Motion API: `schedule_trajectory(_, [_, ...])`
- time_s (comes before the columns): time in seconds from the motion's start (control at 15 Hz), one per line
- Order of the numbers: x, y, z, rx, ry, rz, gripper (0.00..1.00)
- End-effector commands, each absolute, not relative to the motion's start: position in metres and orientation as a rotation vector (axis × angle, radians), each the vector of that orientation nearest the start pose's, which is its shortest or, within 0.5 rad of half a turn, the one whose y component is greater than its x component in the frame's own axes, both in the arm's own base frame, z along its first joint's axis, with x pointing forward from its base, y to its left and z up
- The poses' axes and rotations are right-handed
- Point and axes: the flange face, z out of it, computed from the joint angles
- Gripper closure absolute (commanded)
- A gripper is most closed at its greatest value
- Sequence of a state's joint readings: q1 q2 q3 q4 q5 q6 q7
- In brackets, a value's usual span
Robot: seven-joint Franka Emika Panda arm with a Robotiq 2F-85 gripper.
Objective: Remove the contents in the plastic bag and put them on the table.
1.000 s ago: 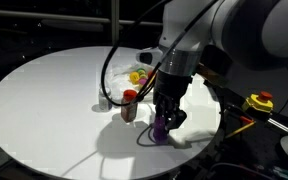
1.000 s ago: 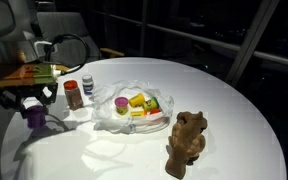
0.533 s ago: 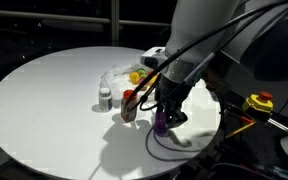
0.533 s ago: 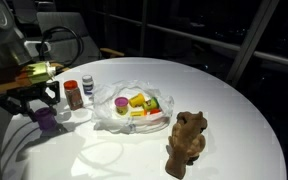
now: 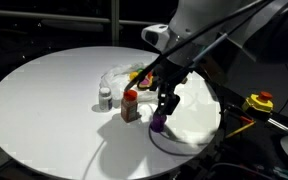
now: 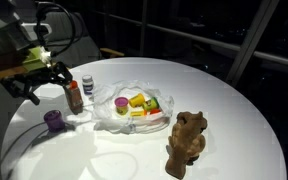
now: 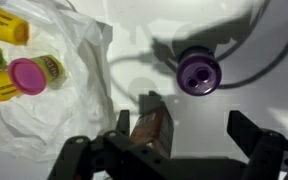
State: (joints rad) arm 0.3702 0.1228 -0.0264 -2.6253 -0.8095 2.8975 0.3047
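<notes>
Next, I move my gripper to the plastic bag and close it on the pink lid of the dough tub [image 5: 144, 84] [image 7: 26, 76] at its near side.
The clear plastic bag [image 6: 112, 117] [image 5: 117, 73] [image 7: 69, 100] lies crumpled on the round white table [image 5: 44, 100], with yellow, green and pink-lidded dough tubs [image 6: 136, 102] [image 7: 27, 75] still in it. A purple tub [image 5: 158, 121] [image 6: 53, 119] [image 7: 198, 71] stands alone on the table beside the bag. My gripper [image 5: 167, 100] [image 6: 42, 85] [image 7: 184, 130] hangs open just above that tub, with nothing between its fingers. A brown spice bottle with a red cap [image 5: 131, 104] [image 6: 74, 95] [image 7: 149, 135] stands close to one finger.
A small white bottle [image 5: 105, 97] [image 6: 87, 82] stands next to the spice bottle. A brown toy bear [image 6: 187, 140] sits on the far side of the bag. A black cable loops over the table near the purple tub. A yellow box [image 5: 259, 101] lies beyond the table edge.
The gripper has opened and let go of the purple tub, which now stands on the table. The gripper has risen and drawn back from it.
</notes>
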Motion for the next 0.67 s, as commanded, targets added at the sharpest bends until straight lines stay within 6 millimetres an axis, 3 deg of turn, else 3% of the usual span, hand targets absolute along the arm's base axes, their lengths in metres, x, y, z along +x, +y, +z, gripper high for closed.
schedule_trajectory(0.0, [0.418,0.158,0.271,-3.089,-1.055,-0.548,0.00])
schedule_trajectory(0.2, [0.456,0.132,0.305,-3.121,-0.774,-0.636,0.00])
schedule_trajectory(0.27, [0.470,0.121,0.308,-3.139,-0.701,-0.628,0.00])
schedule_trajectory(0.4, [0.482,0.113,0.303,-3.165,-0.562,-0.574,0.00])
schedule_trajectory(0.6, [0.495,0.099,0.273,-3.188,-0.388,-0.481,0.00])
